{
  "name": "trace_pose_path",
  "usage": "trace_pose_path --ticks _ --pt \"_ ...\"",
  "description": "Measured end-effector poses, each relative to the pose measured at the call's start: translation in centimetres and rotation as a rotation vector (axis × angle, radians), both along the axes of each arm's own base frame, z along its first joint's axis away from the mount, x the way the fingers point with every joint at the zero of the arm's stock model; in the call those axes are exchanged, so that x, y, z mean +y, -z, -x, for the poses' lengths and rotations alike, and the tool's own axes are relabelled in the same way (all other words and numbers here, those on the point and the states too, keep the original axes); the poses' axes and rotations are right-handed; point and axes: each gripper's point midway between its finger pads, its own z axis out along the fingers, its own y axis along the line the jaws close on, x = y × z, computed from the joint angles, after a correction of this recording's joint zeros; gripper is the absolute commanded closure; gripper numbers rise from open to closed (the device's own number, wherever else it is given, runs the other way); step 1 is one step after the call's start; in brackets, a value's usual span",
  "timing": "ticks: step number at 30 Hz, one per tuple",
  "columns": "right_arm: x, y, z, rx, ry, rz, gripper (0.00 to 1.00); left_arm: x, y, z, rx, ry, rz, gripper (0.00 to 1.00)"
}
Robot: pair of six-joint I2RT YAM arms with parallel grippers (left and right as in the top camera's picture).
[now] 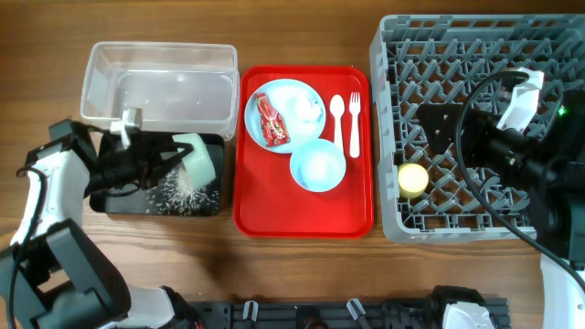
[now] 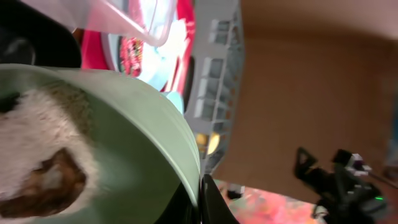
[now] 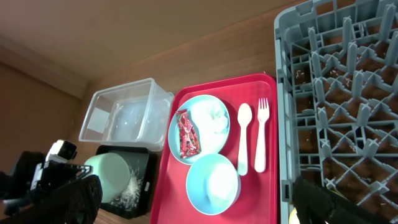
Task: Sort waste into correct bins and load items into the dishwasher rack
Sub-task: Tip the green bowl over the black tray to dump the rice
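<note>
My left gripper needs to let go of the pale green bowl on the red serving tray's near corner (image 1: 276,206), next to the light blue bowl.
My left gripper (image 1: 174,153) is shut on the rim of the pale green bowl (image 1: 197,157) and holds it tipped on its side over the black tray (image 1: 114,203). Rice-like scraps (image 1: 183,192) lie in the tray below it. In the left wrist view the fingers (image 2: 202,202) pinch the bowl's rim (image 2: 155,124), with scraps (image 2: 43,162) still inside. On the red serving tray, the light blue plate (image 1: 291,91) carries the red wrapper (image 1: 271,121) and the white napkin (image 1: 308,108). My right gripper (image 3: 196,190) is open and empty over the rack (image 1: 484,128).
The clear tub (image 1: 160,82) stands behind the black tray. The red serving tray (image 1: 302,215) also holds a light blue bowl (image 1: 317,166), a white spoon (image 1: 336,119) and a fork (image 1: 355,123). A yellow cup (image 1: 412,179) sits in the rack's front left.
</note>
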Motion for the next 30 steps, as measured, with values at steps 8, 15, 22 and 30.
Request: trace_pose_path --ticks 8,15,22,30 --pt "0.0 0.0 0.0 0.000 0.000 0.000 0.01 0.6 -0.7 0.0 -0.023 -0.036 0.069 0.96" --pt "0.0 0.0 0.0 0.000 0.000 0.000 0.01 0.2 -1.4 0.4 0.006 -0.041 0.123 0.96" --pt "0.0 -0.1 -0.1 -0.007 0.000 0.001 0.01 0.3 -2.7 0.3 -0.049 -0.054 0.182 0.96" --pt "0.0 -0.1 -0.1 -0.008 0.000 0.001 0.01 0.4 -3.1 0.1 -0.080 -0.059 0.195 0.96"
